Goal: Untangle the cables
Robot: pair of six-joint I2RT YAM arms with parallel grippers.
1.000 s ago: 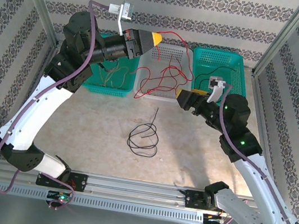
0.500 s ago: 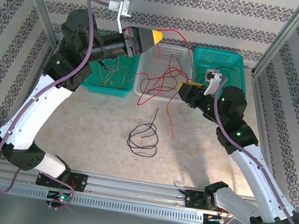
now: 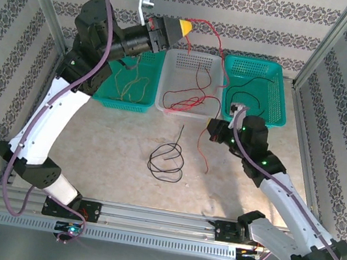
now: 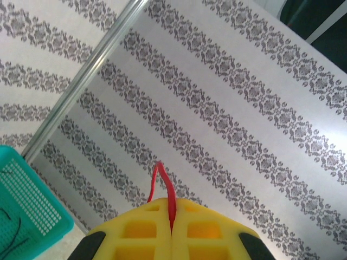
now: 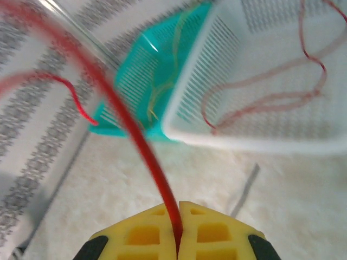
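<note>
Next, my left gripper releases the red cable, now raised high, inside the white basket (image 3: 191, 93) that sits between the two teal ones.
My left gripper (image 3: 185, 26) is raised high at the back, shut on a red cable (image 3: 211, 28) whose bend pokes out between the yellow fingers (image 4: 172, 201). This red cable runs right, its loose end hanging above the white basket (image 3: 186, 113); my right gripper (image 3: 213, 130) is shut on a separate red cable just in front of that basket; the strand enters its jaws (image 5: 178, 206). A loose red end (image 3: 207, 162) hangs to the table. A black cable (image 3: 167, 161) lies coiled mid-table. Yellow cables (image 3: 129, 85) lie in the left teal basket (image 3: 121, 104).
A right teal basket (image 3: 284, 95) at the back holds another black cable (image 3: 249, 89). Metal frame posts (image 3: 45, 1) and patterned walls close in both sides and the back. An aluminium rail (image 3: 159, 219) runs along the near edge.
My right gripper closed on the red cable and moved down and nearer, from the white basket's edge to the table in front. The left gripper rose slightly with its red strand.
</note>
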